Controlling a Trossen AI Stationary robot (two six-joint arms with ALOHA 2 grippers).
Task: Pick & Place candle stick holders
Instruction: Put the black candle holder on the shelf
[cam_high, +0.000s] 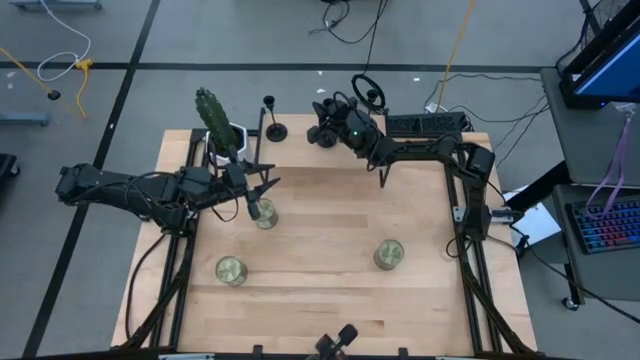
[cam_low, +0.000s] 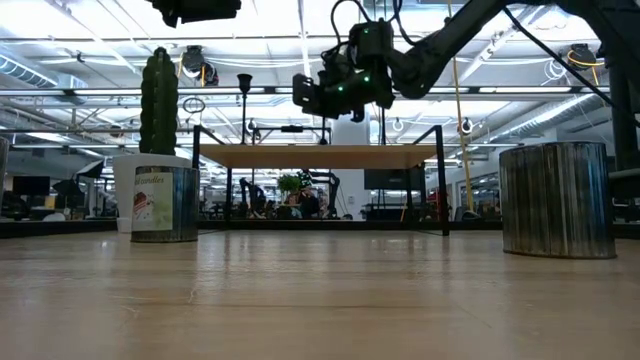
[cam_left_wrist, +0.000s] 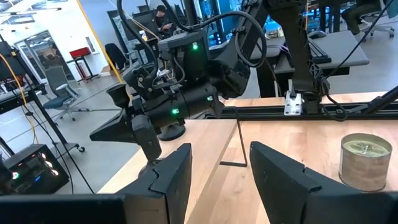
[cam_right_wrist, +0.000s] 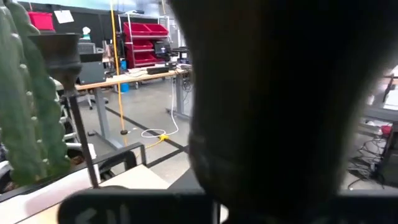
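Observation:
I have my right gripper high under the black candle stick holder's cup, so next I open it and take the holder's stem lower (cam_low: 323, 131), close to its base.
One black candle stick holder (cam_high: 271, 122) stands on its round base at the table's far edge, right of a cactus. Its thin stem and cup top show in the low view (cam_low: 244, 95) and in the right wrist view (cam_right_wrist: 65, 56). A second holder is at my right gripper. My right gripper (cam_high: 320, 125) hangs high over the far edge, just right of the first holder, shut; it also shows in the left wrist view (cam_left_wrist: 124, 115). My left gripper (cam_left_wrist: 221, 180) is open and empty above a tin candle (cam_high: 265, 213).
A cactus in a white pot (cam_high: 215, 125) stands at the far left. Two more tin candles (cam_high: 231, 270) (cam_high: 388, 254) stand on the near half of the wooden table (cam_high: 320, 300). A large dark shape (cam_right_wrist: 280, 112) blocks most of the right wrist view.

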